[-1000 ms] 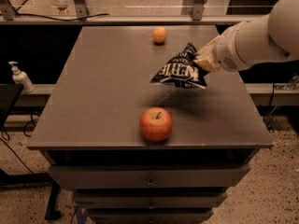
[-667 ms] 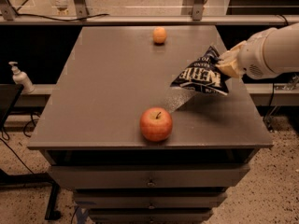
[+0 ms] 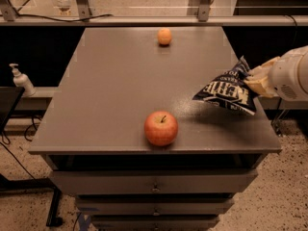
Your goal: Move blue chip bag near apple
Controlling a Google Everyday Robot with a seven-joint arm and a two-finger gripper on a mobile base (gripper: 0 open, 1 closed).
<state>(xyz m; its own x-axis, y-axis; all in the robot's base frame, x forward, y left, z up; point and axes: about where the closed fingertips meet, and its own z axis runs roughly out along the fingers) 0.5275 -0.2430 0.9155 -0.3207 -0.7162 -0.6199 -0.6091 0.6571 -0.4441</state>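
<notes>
The robot's gripper will release the blue chip bag, now tilted just above the table's edge, on the grey table (image 3: 193, 101) close behind the apple, so that it is almost touching it.
The blue chip bag (image 3: 227, 91) is a crinkled navy foil bag with white lettering, held tilted just above the right edge of the grey table (image 3: 115, 85). My gripper (image 3: 257, 81) comes in from the right and is shut on the bag's upper right corner. The apple (image 3: 161, 128) is red-orange with a short dark stem and sits near the table's front edge, left of the bag and a little nearer the front, apart from it.
A small plain orange fruit (image 3: 164, 36) sits near the table's far edge. A white pump bottle (image 3: 20, 80) stands on a ledge to the left. Drawers (image 3: 154, 186) run under the table's front edge.
My gripper has carried the blue chip bag to the right, toward the table's right edge. The apple and the orange fruit have not moved.
</notes>
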